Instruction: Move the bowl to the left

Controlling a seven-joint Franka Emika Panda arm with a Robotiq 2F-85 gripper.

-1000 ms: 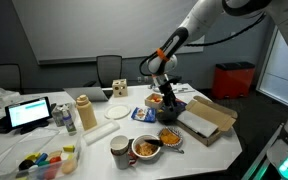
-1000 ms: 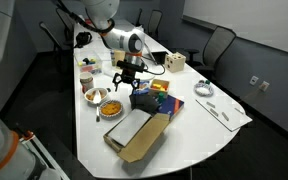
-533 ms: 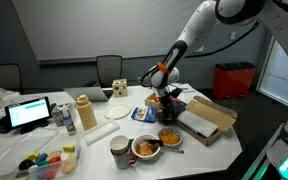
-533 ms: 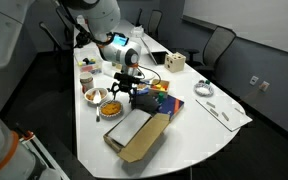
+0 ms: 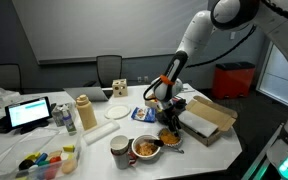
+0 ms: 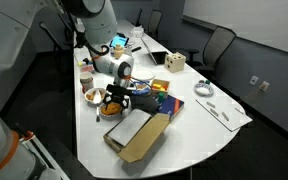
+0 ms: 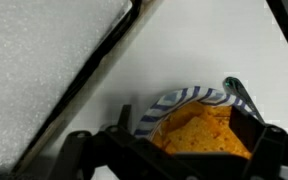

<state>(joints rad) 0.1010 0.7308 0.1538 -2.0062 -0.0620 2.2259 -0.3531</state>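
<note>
My gripper's fingers straddle nearly the whole bowl of crackers, so I need to shift over and pinch just the bowl's striped rim [image 7: 151, 117] beside the box, one finger inside.
The bowl [image 5: 170, 138] is small and round with orange crackers inside and a blue-striped pale rim. It sits on the white table near the front edge, beside the cardboard box, and also shows in an exterior view [image 6: 110, 109]. My gripper [image 5: 169, 122] is low over it, seen too in an exterior view [image 6: 115, 99]. In the wrist view the bowl [image 7: 189, 128] fills the lower middle, and the gripper [image 7: 169, 142] is open with a dark finger at each side of the bowl. Whether the fingers touch the rim is unclear.
A larger white bowl with brownish-red food [image 5: 147, 149] and a mug [image 5: 119, 151] stand close beside the bowl. An open cardboard box [image 5: 208, 120] lies on its other side, also visible in an exterior view [image 6: 136, 134]. Colourful packets [image 6: 152, 101], a thermos [image 5: 85, 113] and a laptop [image 5: 29, 112] stand further off.
The arm has moved forward and down from above the colourful packets to just over the orange bowl. The bowl has not moved.
</note>
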